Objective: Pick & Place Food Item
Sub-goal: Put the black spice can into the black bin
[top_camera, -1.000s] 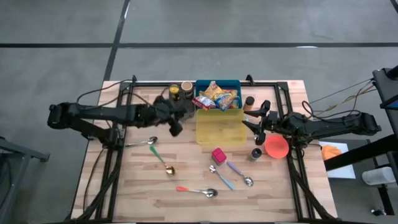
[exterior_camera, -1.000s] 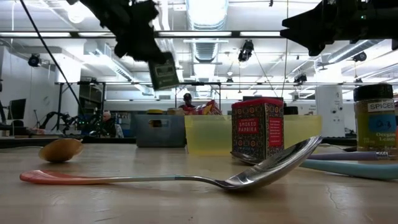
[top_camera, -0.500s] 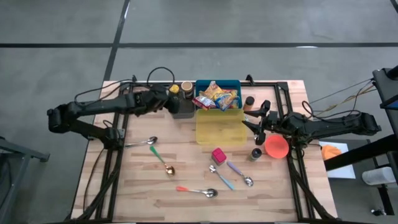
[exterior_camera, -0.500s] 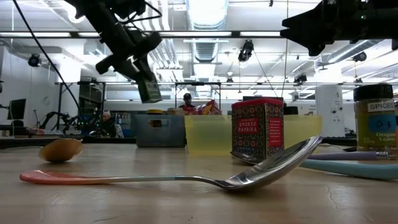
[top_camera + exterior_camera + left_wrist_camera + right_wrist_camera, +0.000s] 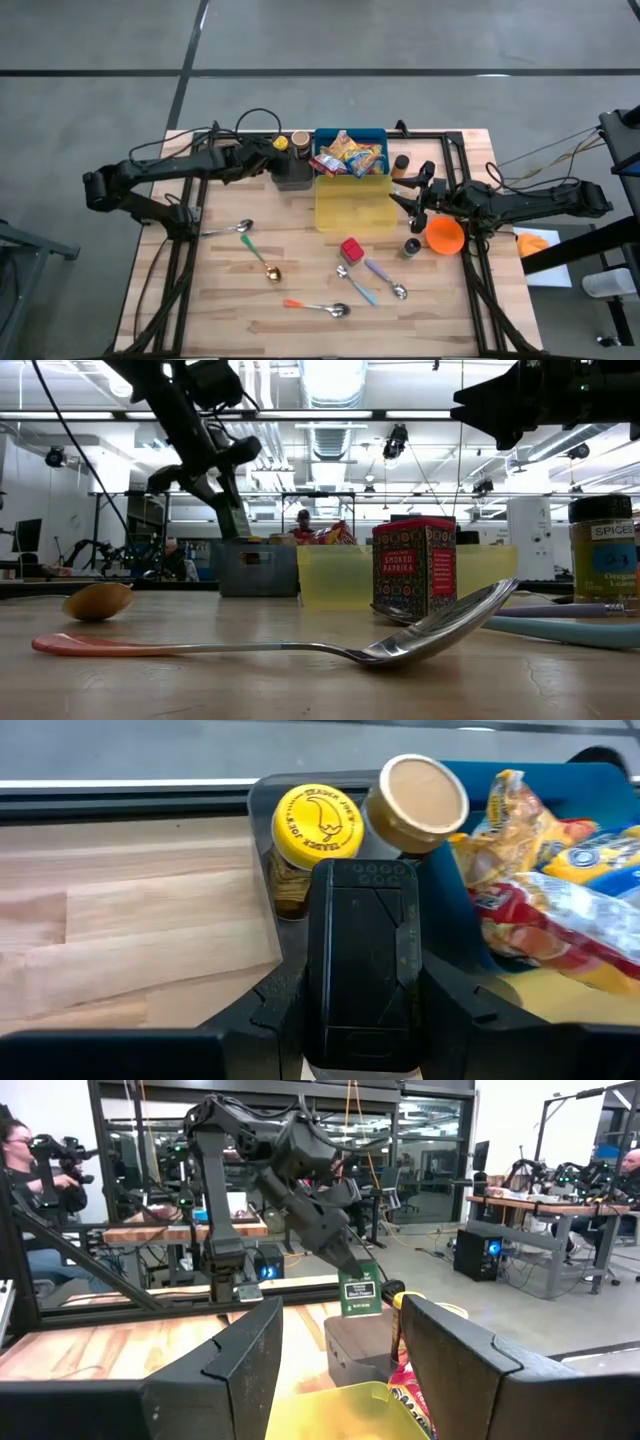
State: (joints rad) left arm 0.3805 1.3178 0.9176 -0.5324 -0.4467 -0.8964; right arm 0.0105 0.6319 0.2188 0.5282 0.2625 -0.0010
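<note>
The robot's left gripper will release the dark tin in the grey bin (image 5: 288, 174) (image 5: 362, 988), in front of the jar with the yellow lid. The tin hangs over the grey bin now.
My left gripper (image 5: 276, 162) is shut on a small dark tin with a green label (image 5: 358, 1296). It hangs over the grey bin (image 5: 293, 180) at the far edge. In the left wrist view the tin's black face (image 5: 360, 950) fills the gap between the fingers. Below it stand a yellow-lidded jar (image 5: 317, 823) and a tan-lidded jar (image 5: 416, 802). In the low view the gripper (image 5: 222, 485) holds the tin edge-on (image 5: 238, 520). My right gripper (image 5: 414, 196) waits open beside the yellow bin (image 5: 352, 208) with nothing between its fingers (image 5: 240, 1370). My left gripper pinches the tin between its two fingers (image 5: 275, 1010), one on each narrow side of the black face (image 5: 318, 990). The fingers slant down from the table's left. The tin hangs tilted below them, clear of the grey bin.
A blue bin (image 5: 350, 135) holds snack packets behind the yellow bin. A red paprika tin (image 5: 350, 248), a spice jar (image 5: 412, 246), an orange bowl (image 5: 445, 235) and several spoons (image 5: 318, 307) lie on the near half of the table.
My left gripper has carried the tin a short way back, to a place over the grey bin, and has sunk a little. The wrist has rolled, so the tin has turned from label-on to edge-on in the low view.
</note>
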